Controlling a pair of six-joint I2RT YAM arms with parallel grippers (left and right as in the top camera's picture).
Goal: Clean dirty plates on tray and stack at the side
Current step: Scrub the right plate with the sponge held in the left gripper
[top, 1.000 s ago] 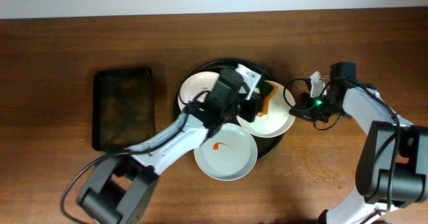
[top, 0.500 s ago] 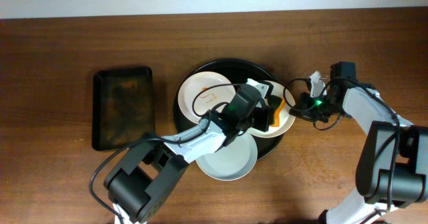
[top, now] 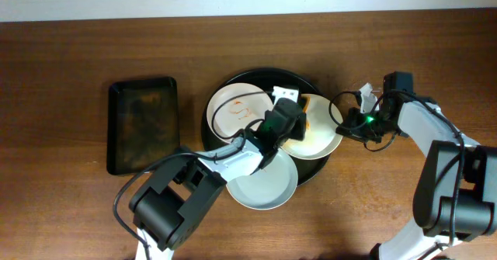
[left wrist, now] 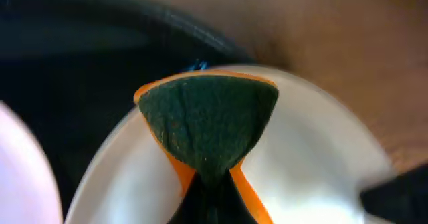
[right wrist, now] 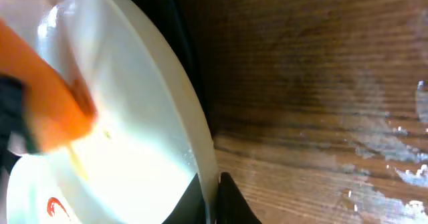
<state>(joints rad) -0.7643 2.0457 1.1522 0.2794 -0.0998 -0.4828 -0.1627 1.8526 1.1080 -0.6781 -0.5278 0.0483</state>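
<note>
The robot will set the tilted white plate down on the brown wooden table (top: 396, 116) under the right gripper's wrist, next to the black round tray.
A black round tray (top: 229, 81) holds three white plates. My left gripper (top: 289, 122) is shut on an orange sponge with a green scouring face (left wrist: 207, 120) and presses it on the right plate (top: 322, 140). My right gripper (top: 345, 124) is shut on that plate's right rim (right wrist: 200, 150) and holds it tilted. The back left plate (top: 233, 109) has orange streaks. The front plate (top: 264, 186) overhangs the tray's front edge. An orange mark (right wrist: 57, 207) shows on the held plate in the right wrist view.
A dark rectangular tray (top: 142, 124) lies to the left on the brown wooden table (top: 70, 198). A black cable loops beside my right arm (top: 419, 124). Wet streaks (right wrist: 381, 144) mark the wood right of the held plate.
My left gripper has swept the sponge across the right plate, first forward and right, then back to the left. The right gripper and its plate have not moved.
</note>
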